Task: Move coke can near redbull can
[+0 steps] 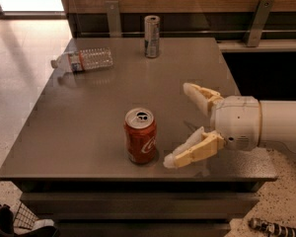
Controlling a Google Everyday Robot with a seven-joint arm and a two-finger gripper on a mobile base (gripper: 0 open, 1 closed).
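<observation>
I will grip the lower half of the coke can (141,150), below its silver top, one finger on its near side.
The coke can (140,135), short and red with a silver top, stands upright near the front edge of the grey table (103,107). The redbull can (152,36), tall, slim and silver-blue, stands upright at the back of the table. My gripper (180,124) reaches in from the right, just right of the coke can and low over the table. Its two cream fingers are spread wide with nothing between them. One fingertip (170,161) is close to the coke can's lower right side, not touching it.
A clear plastic bottle (84,59) lies on its side at the table's back left. A wooden wall with metal brackets (259,14) runs behind the table. The floor lies left of and below the table.
</observation>
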